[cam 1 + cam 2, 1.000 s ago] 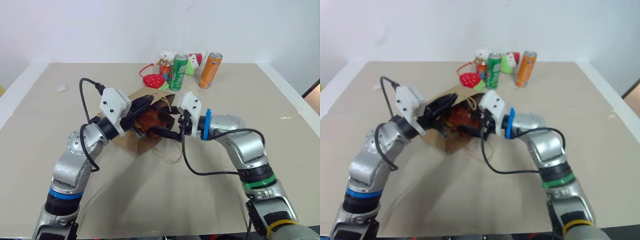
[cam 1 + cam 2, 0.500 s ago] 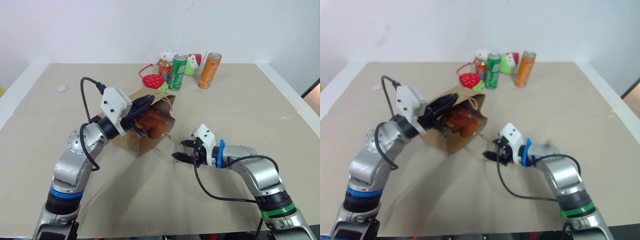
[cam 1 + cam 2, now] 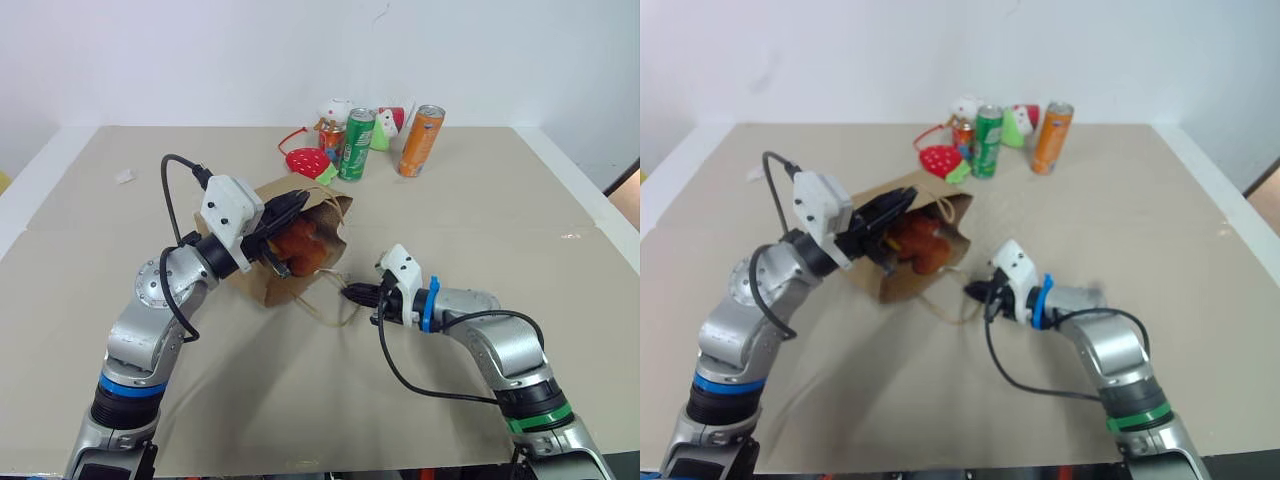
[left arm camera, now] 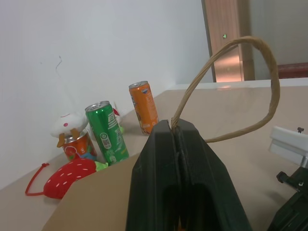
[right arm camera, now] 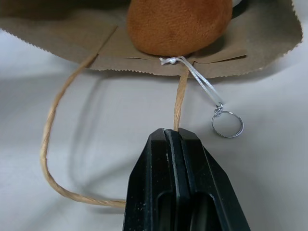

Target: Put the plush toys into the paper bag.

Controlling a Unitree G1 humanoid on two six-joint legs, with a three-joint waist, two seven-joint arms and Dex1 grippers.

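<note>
Next, my left gripper releases the brown paper bag upright on the table (image 3: 327, 264) in front of the red strawberry plush.
The brown paper bag (image 3: 262, 285) lies tilted on the table with its mouth facing my right arm. A reddish-brown furry plush toy (image 3: 300, 245) sits in that mouth, and a silver key ring (image 5: 227, 124) hangs out from it on a thin cord. My left gripper (image 3: 290, 205) is shut on the bag's upper rim, where the upper cord handle (image 4: 226, 86) loops out. My right gripper (image 3: 350, 292) is low over the table just in front of the mouth, shut on the lower cord handle (image 5: 179, 103).
At the back stand a green can (image 3: 357, 144), an orange can (image 3: 421, 140), a red strawberry plush (image 3: 307, 161), a can topped by a white plush (image 3: 332, 125) and a small white-and-red figure (image 3: 392, 120). A white scrap (image 3: 124, 176) lies far left.
My right gripper left the bag's mouth, sank to the table and closed on the lower handle cord. The brown plush stayed in the bag. The left arm held still.
</note>
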